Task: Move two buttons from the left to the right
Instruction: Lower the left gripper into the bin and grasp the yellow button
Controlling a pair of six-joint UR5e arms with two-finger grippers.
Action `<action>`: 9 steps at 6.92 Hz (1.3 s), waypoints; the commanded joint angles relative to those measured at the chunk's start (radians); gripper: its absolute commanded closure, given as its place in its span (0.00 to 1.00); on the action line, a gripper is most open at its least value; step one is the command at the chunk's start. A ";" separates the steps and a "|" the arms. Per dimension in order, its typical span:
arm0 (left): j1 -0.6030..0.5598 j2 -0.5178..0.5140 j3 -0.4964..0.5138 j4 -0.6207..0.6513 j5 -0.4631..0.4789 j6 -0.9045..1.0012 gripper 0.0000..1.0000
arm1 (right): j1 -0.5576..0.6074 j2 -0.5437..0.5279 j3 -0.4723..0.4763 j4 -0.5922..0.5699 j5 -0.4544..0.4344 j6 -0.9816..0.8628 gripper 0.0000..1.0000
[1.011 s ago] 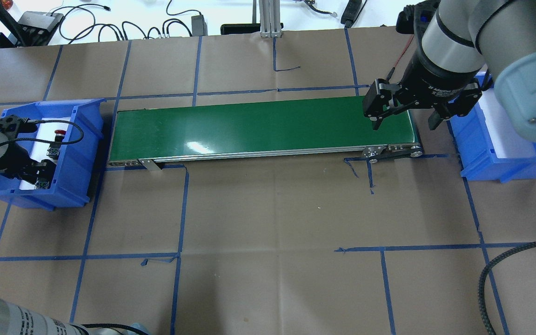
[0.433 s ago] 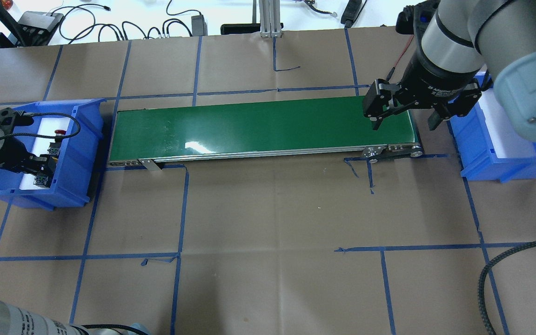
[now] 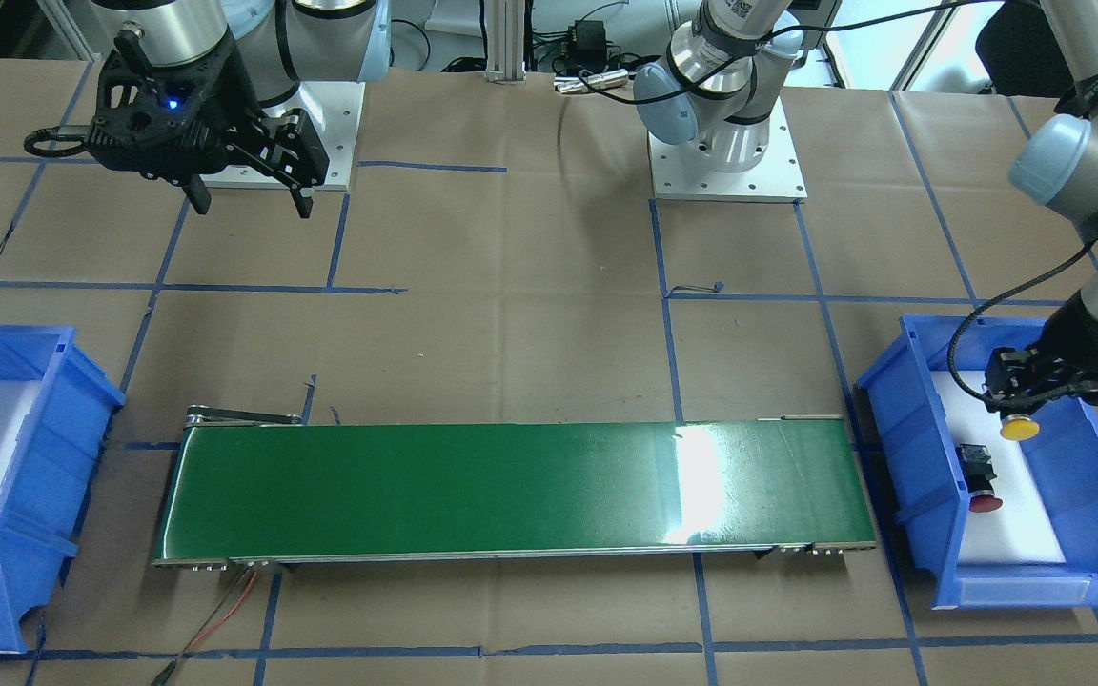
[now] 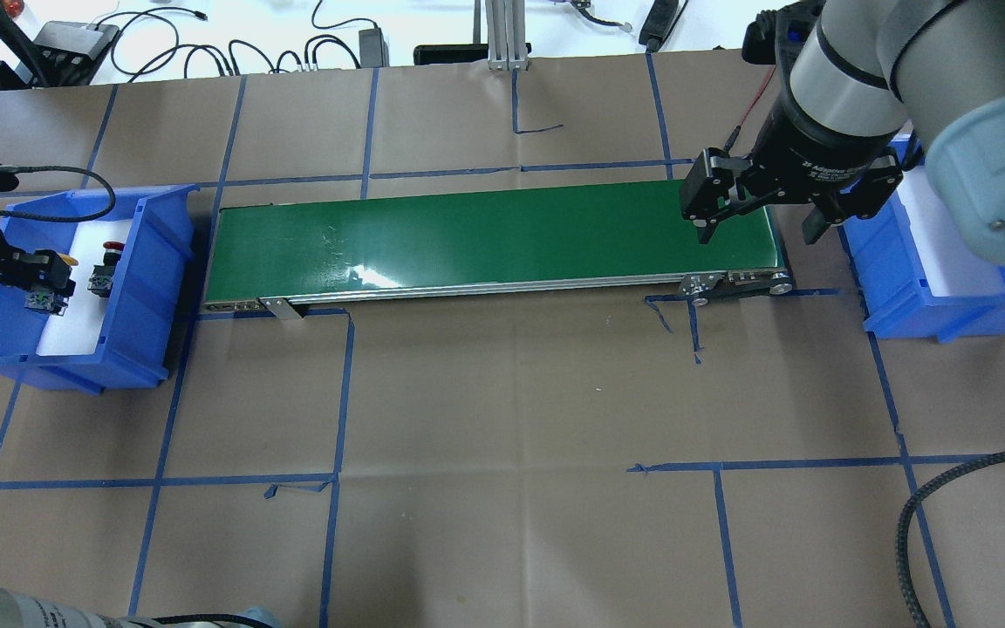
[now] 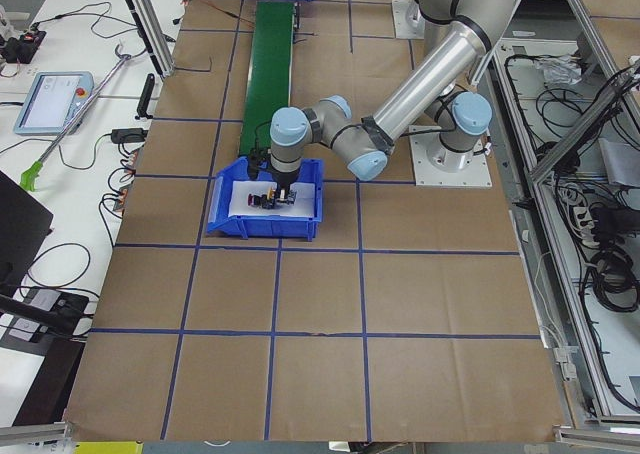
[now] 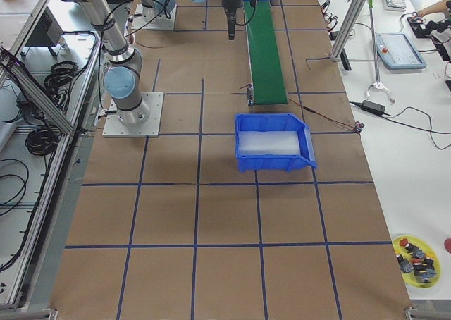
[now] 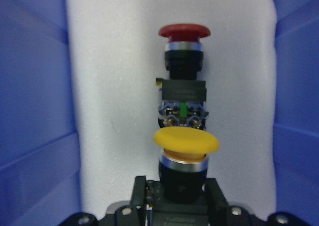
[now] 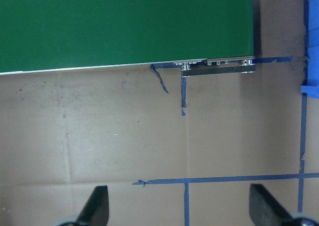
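Observation:
Next, I set the yellow button with my left gripper on the green belt's end (image 3: 764,473) nearest the red button's bin.
My left gripper (image 4: 38,277) is shut on the black body of the yellow button (image 7: 185,151) and holds it above the white pad of the left blue bin (image 4: 140,288). The yellow cap also shows in the front view (image 3: 1020,430). The red button (image 7: 182,61) lies on its side on the pad just beyond it, and shows in the front view (image 3: 980,476) and the overhead view (image 4: 105,267). My right gripper (image 4: 760,225) is open and empty, and hangs over the bare table in front of the green conveyor belt (image 4: 494,235).
The right blue bin (image 4: 930,296) with a white pad stands past the belt's right end. The belt's roller frame (image 8: 217,65) shows in the right wrist view. Brown paper with blue tape lines covers the table. Cables lie along the far edge.
My left gripper has risen out of the left bin with the yellow button in it. The red button stays on the pad. The right arm has not moved.

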State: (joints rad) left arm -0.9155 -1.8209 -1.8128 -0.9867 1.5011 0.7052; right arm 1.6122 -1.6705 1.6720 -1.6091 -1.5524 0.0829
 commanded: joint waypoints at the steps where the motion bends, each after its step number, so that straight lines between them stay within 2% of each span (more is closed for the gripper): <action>1: 0.000 0.060 0.084 -0.174 0.004 -0.003 0.92 | 0.000 0.000 0.000 0.000 0.000 0.000 0.00; 3: 0.000 0.068 0.188 -0.339 0.008 -0.035 0.92 | 0.000 0.000 0.000 0.000 0.000 -0.002 0.00; 5: -0.043 0.060 0.207 -0.356 0.007 -0.120 0.92 | 0.000 0.000 0.000 0.000 0.000 -0.002 0.00; 9: -0.374 0.060 0.233 -0.354 0.028 -0.488 0.92 | 0.000 0.000 0.002 0.000 0.000 0.000 0.00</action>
State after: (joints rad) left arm -1.1964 -1.7514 -1.5826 -1.3441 1.5246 0.3220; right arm 1.6122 -1.6705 1.6731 -1.6092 -1.5524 0.0821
